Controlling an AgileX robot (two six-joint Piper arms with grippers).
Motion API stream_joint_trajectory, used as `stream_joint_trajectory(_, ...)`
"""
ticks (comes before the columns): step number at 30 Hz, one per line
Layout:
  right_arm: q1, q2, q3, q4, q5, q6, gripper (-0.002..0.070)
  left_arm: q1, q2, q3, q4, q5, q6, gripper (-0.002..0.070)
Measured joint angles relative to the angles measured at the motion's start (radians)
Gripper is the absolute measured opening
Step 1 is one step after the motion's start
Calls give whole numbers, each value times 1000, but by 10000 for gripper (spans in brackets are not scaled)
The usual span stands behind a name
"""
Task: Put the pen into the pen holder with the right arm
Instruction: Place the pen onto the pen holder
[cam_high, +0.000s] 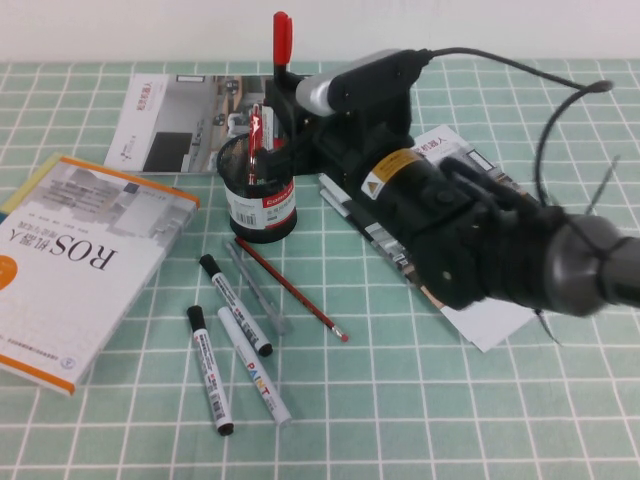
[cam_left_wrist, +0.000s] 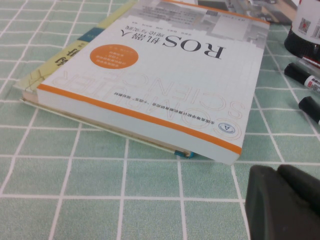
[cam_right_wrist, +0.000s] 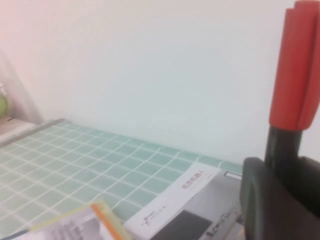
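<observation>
Next, my right gripper lets go of the pen inside the opening of the black mesh pen holder (cam_high: 251, 160), above its white label.
My right gripper (cam_high: 285, 92) is shut on the pen (cam_high: 282, 38) and holds it upright, red cap up, just above and behind the pen holder (cam_high: 262, 205). A red, shiny piece at the holder's mouth (cam_high: 255, 135) lines up with the pen's lower end. The holder is a black mesh cup with a white label and a red band. In the right wrist view the red cap (cam_right_wrist: 296, 65) rises from between the dark fingers (cam_right_wrist: 260, 200). My left gripper (cam_left_wrist: 277, 172) is out of the high view. It hovers shut and empty over the mat beside a book.
A white and orange ROS book (cam_high: 70, 260) lies at the left and also shows in the left wrist view (cam_left_wrist: 165, 75). White markers with black caps (cam_high: 235, 305), a thin red stick (cam_high: 295, 290) and a grey pen (cam_high: 258, 290) lie before the holder. Booklets (cam_high: 180, 120) lie at the back.
</observation>
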Motion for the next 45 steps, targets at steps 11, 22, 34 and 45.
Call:
stream_joint_trajectory(11, -6, 252, -295, -38, 77, 0, 67, 0, 0, 0, 0, 0, 0, -4)
stream_joint_trajectory(22, -6, 351, -391, -45, 128, 2, 67, 0, 0, 0, 0, 0, 0, -4)
stream_joint_trajectory(34, -6, 400, -429, -22, 207, 2, 78, 0, 0, 0, 0, 0, 0, -3)
stream_joint_trajectory(45, -6, 357, -430, -1, 364, 2, 319, 0, 0, 0, 0, 0, 0, -4)
